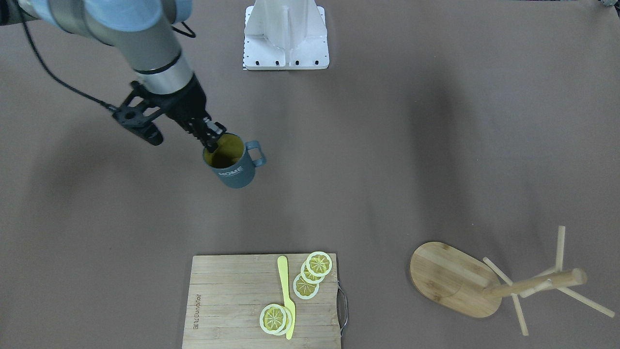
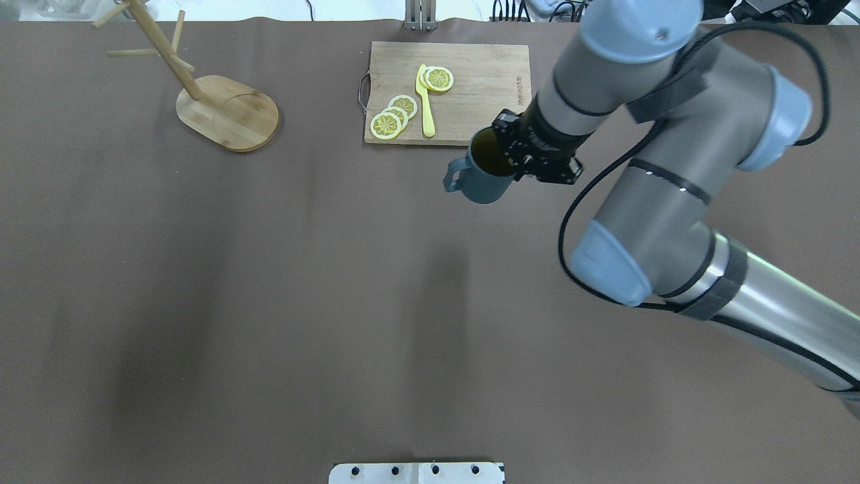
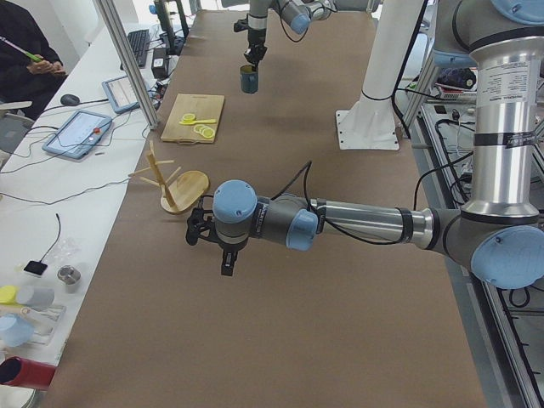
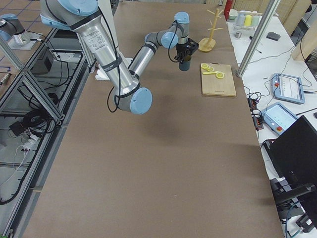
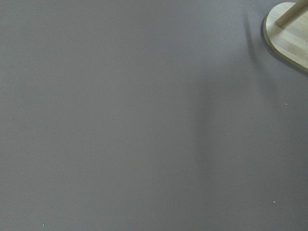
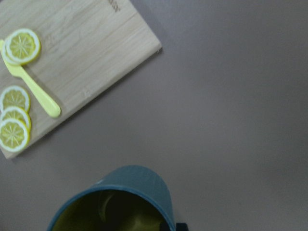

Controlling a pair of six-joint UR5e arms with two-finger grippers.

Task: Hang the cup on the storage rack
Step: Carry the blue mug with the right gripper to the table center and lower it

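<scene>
The robot's right gripper needs to release the cup on the bare table (image 1: 299, 173) between the white base and the cutting board.
The slate-blue cup (image 1: 235, 167) with a yellowish-green inside hangs upright from my right gripper (image 1: 210, 140), which is shut on its rim on the side opposite the handle. In the overhead view the cup (image 2: 484, 178) sits just in front of the cutting board's near edge, gripper (image 2: 516, 165) on its right rim. The right wrist view shows the cup's mouth (image 6: 120, 202). The bamboo storage rack (image 1: 450, 278) stands upright at the far left of the table (image 2: 228, 111), empty. My left gripper (image 3: 226, 259) shows only in the exterior left view, hovering near the rack; I cannot tell whether it is open.
A bamboo cutting board (image 2: 470, 94) with lemon slices (image 2: 393, 117) and a yellow knife (image 2: 425, 101) lies at the table's far edge, right behind the cup. The robot's white base (image 1: 286, 39) stands at the near edge. The rack's oval base (image 5: 288, 29) shows in the left wrist view.
</scene>
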